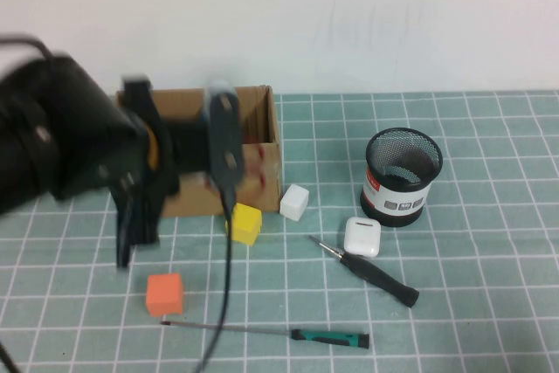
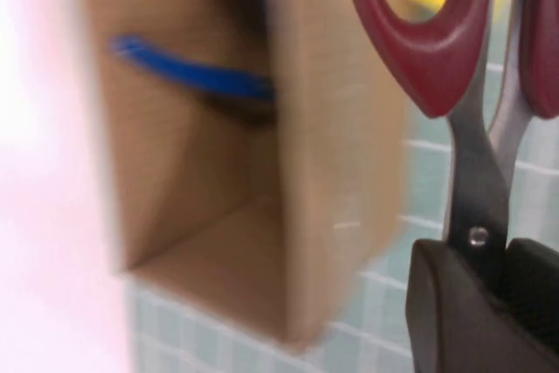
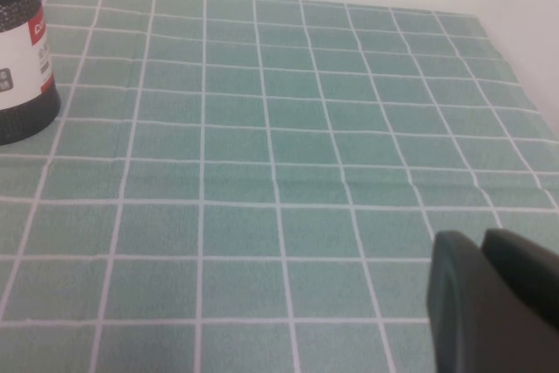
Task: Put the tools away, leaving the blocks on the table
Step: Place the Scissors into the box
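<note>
Next, my left gripper puts the red-handled scissors, now at the open box's front, down and lets go of them inside the open cardboard box (image 1: 202,135) (image 2: 248,104) next to the blue pliers handle.
My left gripper (image 1: 229,163) hangs at the front of an open cardboard box (image 1: 258,109), shut on the metal blades of red-handled scissors (image 2: 419,32). In the left wrist view my left gripper (image 2: 502,255) has the box (image 2: 332,172) beside it, with a blue pliers handle (image 2: 192,76) inside. On the table's green grid mat (image 1: 489,303) lie a short black-handled screwdriver (image 1: 371,272) and a long thin green-handled screwdriver (image 1: 271,331). The orange block (image 1: 164,293), yellow block (image 1: 245,224) and white block (image 1: 294,202) sit near the box. My right gripper (image 3: 489,303) is shut and empty above bare mat.
A black mesh pen cup (image 1: 402,176) stands right of the box and also shows in the right wrist view (image 3: 19,50). A white earbud case (image 1: 362,237) lies in front of it. A cable hangs from my left arm down past the long screwdriver.
</note>
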You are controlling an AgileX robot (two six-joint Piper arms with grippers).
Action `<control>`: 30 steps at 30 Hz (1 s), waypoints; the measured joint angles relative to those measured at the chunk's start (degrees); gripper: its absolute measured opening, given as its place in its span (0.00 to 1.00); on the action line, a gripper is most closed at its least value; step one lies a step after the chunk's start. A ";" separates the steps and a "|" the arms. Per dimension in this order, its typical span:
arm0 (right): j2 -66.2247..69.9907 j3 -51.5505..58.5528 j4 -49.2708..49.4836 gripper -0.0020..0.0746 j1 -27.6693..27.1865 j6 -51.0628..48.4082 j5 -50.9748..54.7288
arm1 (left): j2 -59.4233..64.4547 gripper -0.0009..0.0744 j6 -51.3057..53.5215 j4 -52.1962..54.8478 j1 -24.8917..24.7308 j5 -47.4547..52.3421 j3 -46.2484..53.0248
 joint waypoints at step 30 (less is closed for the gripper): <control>0.00 0.00 0.00 0.01 0.00 0.00 0.00 | 21.74 0.12 22.61 -11.61 13.85 -8.37 -20.65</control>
